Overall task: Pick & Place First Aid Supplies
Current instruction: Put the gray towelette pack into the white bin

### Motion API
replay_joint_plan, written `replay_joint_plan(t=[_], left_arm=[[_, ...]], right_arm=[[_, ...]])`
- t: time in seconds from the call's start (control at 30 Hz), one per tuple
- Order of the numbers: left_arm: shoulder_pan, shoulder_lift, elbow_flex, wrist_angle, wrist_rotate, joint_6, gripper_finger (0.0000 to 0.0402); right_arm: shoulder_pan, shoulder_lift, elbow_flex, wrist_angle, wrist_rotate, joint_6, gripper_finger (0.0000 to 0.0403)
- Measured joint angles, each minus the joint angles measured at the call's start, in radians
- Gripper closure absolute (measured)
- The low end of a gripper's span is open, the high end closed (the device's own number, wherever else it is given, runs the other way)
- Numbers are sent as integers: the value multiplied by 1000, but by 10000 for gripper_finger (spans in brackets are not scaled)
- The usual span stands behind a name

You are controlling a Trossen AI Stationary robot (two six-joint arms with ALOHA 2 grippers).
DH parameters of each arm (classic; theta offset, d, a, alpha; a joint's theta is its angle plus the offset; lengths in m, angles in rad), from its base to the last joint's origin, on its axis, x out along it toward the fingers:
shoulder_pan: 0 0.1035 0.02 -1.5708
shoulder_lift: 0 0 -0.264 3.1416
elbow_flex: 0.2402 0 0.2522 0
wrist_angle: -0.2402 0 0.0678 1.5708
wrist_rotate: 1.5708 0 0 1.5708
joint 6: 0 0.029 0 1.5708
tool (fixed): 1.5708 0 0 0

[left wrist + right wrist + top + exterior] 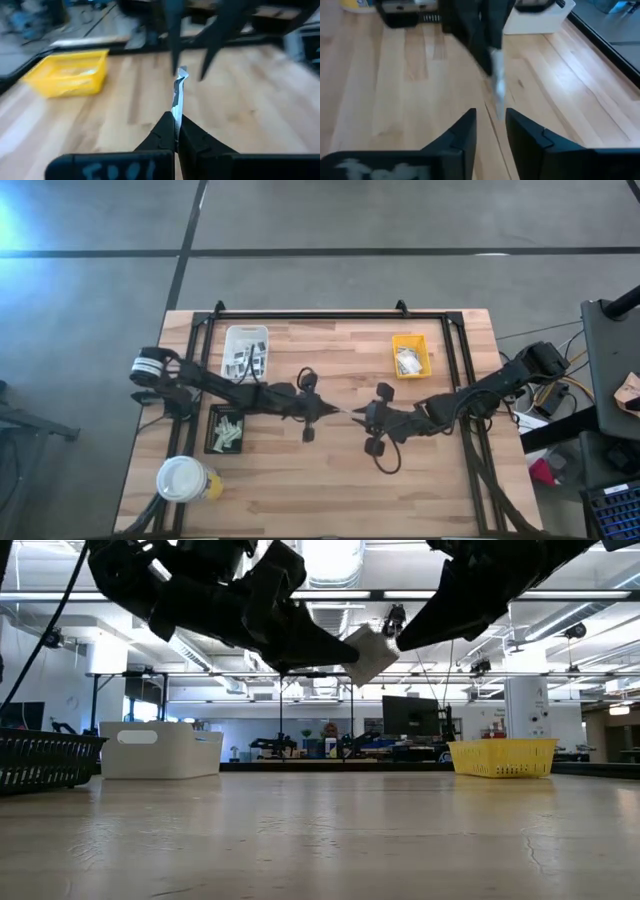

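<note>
My left gripper will release the small flat white packet on top of the packets in the white tray (250, 360).
A small flat white packet (370, 652) hangs in the air over the middle of the table, between my two grippers. My left gripper (176, 118) reaches in from the table's left and is shut on it. My right gripper (490, 116) faces it from the table's right and stands open. Its fingers (172, 45) stand on either side of the packet's far end without touching it. In the high view the packet (348, 412) shows as a pale sliver between the two fingertips. My left gripper pinches the packet's near end (175, 112) between its two fingers, coming almost level from the table's left. The packet sticks out forward past the fingertips, standing on edge. It is lifted well clear of the table.
A white tray (246, 350) with packets stands at the far left, and a yellow tray (410, 355) with packets at the far right. A black tray (227, 430) lies near the left, with a white-lidded yellow cup (183, 478) at the near left corner. Bare wood lies below the grippers.
</note>
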Motion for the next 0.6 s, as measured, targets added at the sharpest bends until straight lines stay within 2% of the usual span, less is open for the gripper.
replay_joint_plan(t=[0.3,0.6], left_arm=[[0,-189,0,-406,-286,-47,401],[0,-374,-1,-793,-555,-190,401]], right_arm=[[0,0,0,-50,0,29,276],[0,-1,0,-53,0,30,288]])
